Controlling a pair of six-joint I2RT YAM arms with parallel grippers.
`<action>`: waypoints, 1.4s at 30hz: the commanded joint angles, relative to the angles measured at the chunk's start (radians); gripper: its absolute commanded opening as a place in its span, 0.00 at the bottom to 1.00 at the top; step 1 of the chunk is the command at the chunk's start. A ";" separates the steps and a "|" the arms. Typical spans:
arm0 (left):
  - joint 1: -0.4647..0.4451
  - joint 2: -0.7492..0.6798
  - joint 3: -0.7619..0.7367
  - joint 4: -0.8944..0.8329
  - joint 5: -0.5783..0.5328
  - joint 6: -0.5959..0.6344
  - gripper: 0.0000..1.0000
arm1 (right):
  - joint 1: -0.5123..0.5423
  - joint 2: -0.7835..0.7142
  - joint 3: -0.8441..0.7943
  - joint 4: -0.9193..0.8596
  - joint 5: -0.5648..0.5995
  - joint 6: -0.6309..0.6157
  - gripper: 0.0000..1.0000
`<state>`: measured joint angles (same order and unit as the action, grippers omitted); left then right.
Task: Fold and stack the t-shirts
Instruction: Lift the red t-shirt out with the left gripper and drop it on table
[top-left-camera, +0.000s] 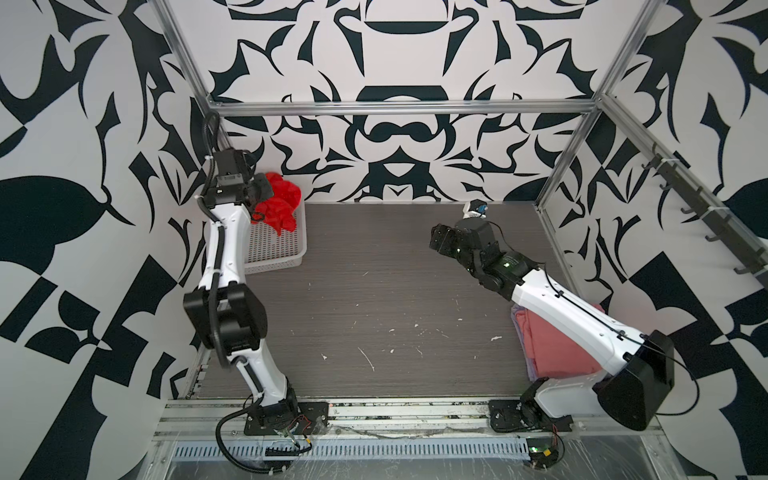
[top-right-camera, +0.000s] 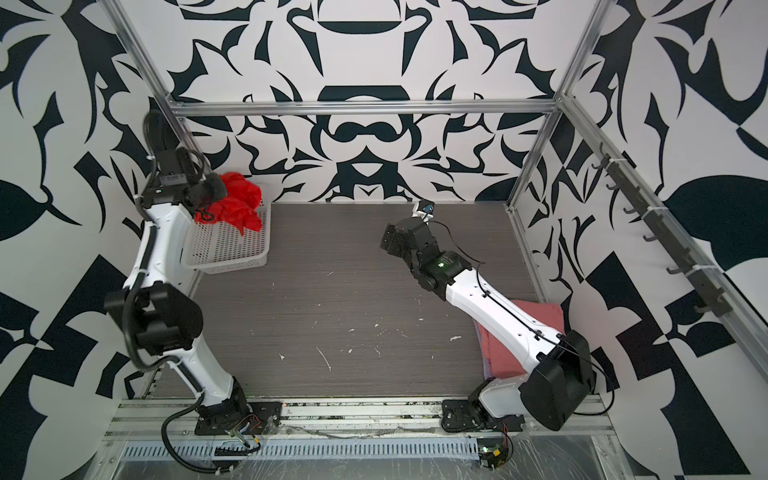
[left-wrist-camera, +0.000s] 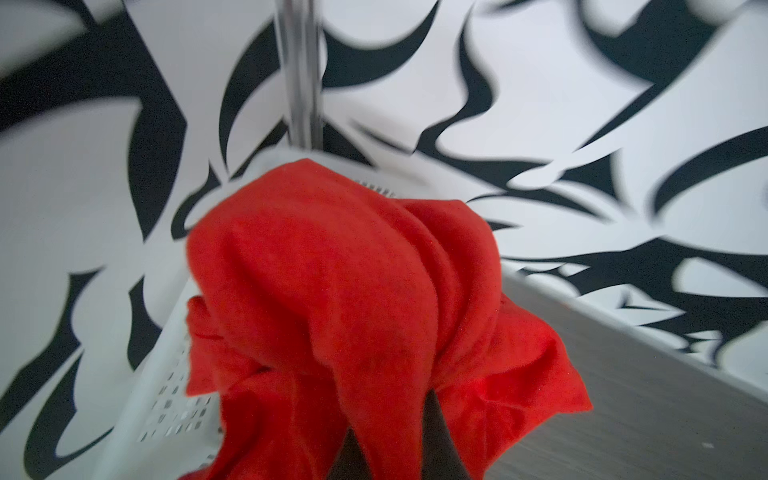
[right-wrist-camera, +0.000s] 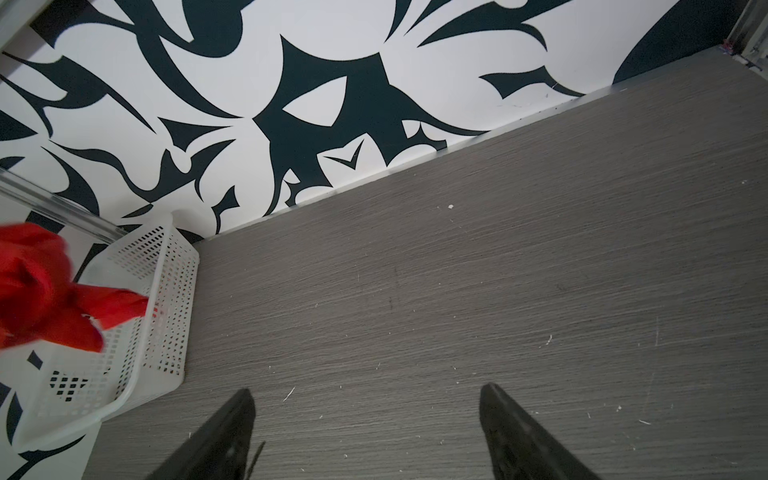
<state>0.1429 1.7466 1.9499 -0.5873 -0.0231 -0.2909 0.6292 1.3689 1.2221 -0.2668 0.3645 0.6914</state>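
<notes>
The robot's left gripper needs to release the red t-shirt on the bare middle of the grey table (top-left-camera: 373, 280), next to the white basket.
A bright red t-shirt (top-left-camera: 279, 208) (top-right-camera: 240, 203) hangs bunched above the white basket (top-left-camera: 274, 259) at the back left. My left gripper (left-wrist-camera: 390, 419) is shut on this red t-shirt (left-wrist-camera: 345, 291), and its dark fingers (left-wrist-camera: 434, 419) poke out between the folds. At the front right, a folded dusty pink t-shirt (top-left-camera: 552, 345) (top-right-camera: 503, 353) lies under my right arm, with a pale lavender edge (top-right-camera: 486, 365) showing beneath it. Over the table, right of centre, my right gripper (top-left-camera: 434, 239) (right-wrist-camera: 366, 390) stands open and empty.
The grey wood-grain table (top-left-camera: 374, 299) is speckled with white flecks. Patterned walls and aluminium posts (top-left-camera: 561, 158) close it in on three sides. A small blue-and-white device (top-left-camera: 476, 208) sits on my right gripper. A rail of hooks (top-left-camera: 702, 216) runs along the right wall.
</notes>
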 joint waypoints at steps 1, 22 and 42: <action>-0.081 -0.151 0.045 0.079 0.170 -0.078 0.00 | 0.004 -0.029 0.009 0.059 0.033 -0.064 0.88; -0.451 -0.323 -0.588 0.347 0.478 -0.566 0.00 | -0.008 -0.099 0.006 0.069 0.201 -0.229 0.91; -0.438 -0.251 -0.754 -0.035 -0.010 -0.363 0.75 | 0.017 0.204 0.122 -0.007 -0.207 -0.197 0.85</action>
<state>-0.2989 1.4792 1.2427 -0.4900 0.0479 -0.7147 0.6270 1.5547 1.2713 -0.2756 0.2832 0.5190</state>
